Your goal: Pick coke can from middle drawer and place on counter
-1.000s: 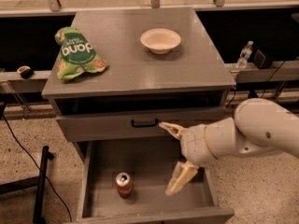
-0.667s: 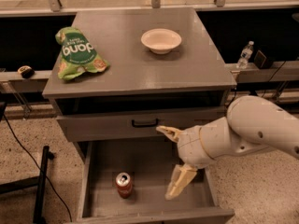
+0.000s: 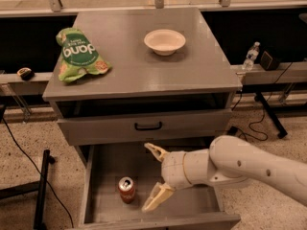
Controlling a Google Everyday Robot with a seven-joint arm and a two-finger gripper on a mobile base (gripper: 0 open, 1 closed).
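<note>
The coke can is in the open middle drawer. My gripper moves over to it next and closes on the can's body point(image 3: 126, 190).
The coke can point(image 3: 127, 189) stands upright on the floor of the open middle drawer point(image 3: 103, 169), toward its left front. My gripper point(image 3: 154, 176) is open, its cream fingers point(image 3: 156, 198) spread wide, hovering over the drawer just right of the can and apart from it. The white arm reaches in from the right. The counter point(image 3: 144, 66) lies above, broad and grey.
A green chip bag point(image 3: 79, 55) lies on the counter's left side and a white bowl point(image 3: 164, 41) sits at its back centre. The upper drawer front with a black handle point(image 3: 148, 126) is closed. A water bottle point(image 3: 250, 55) stands on a ledge at right.
The arm and open gripper have shifted left and slightly down over the drawer, closer to the can. The can has not moved.
</note>
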